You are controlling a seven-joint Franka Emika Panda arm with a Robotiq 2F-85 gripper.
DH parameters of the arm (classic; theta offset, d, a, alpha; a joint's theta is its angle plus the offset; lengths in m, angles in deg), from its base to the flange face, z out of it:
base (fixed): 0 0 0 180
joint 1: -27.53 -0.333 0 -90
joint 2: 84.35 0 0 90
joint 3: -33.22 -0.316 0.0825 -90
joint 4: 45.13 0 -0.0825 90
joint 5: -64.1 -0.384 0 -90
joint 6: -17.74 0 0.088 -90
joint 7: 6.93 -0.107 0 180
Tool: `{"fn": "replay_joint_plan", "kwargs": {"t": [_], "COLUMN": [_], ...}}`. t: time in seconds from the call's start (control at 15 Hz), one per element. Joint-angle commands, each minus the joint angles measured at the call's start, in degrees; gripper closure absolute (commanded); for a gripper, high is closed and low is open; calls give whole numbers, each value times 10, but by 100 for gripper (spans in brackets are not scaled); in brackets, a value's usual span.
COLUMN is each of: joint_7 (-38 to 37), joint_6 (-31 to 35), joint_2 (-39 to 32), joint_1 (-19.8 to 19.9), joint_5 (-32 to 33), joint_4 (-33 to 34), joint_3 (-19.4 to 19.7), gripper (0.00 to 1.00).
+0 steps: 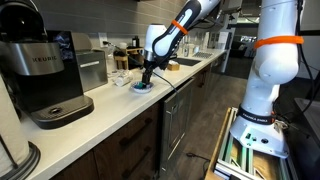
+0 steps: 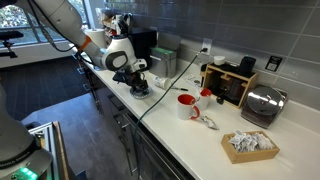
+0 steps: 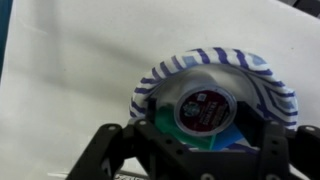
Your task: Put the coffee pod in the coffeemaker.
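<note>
The green and blue pieces are between my gripper's fingers under the coffee pod, so next I open, lift a little and close on the pod alone [image 3: 206, 108].
The coffee pod [image 3: 207, 108], with a dark round lid and a light rim, lies on a paper plate with a blue striped rim [image 3: 250, 68] on the white counter. My gripper [image 3: 205, 140] is low over the plate, and its black fingers stand open on either side of the pod. It shows over the plate [image 1: 140, 87] in both exterior views [image 1: 143, 78] [image 2: 137, 85]. The black Keurig coffeemaker [image 1: 45, 75] stands at the near end of the counter, well apart from the plate. I cannot tell whether the fingers touch the pod.
A plain silver box [image 1: 92, 68] stands beside the coffeemaker. Farther along the counter are a red and white mug [image 2: 186, 105], a wooden rack [image 2: 230, 82], a rounded chrome and black appliance [image 2: 262, 104] and a basket of packets [image 2: 249, 145]. A sink [image 1: 185, 62] lies beyond the plate.
</note>
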Motion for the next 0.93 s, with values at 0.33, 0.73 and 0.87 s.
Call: {"fn": "replay_joint_plan", "kwargs": {"t": [0.33,0.73,0.87], "joint_7": [-46,-21,-17], "joint_6": [-18,-49,-60], "joint_2": [10,9,8], "joint_1": [-4,-2,-2], "joint_5": [41,17,13], "joint_4": [1,8,11], "joint_3": [10,-7,-11], "gripper": [71,25,12]}}
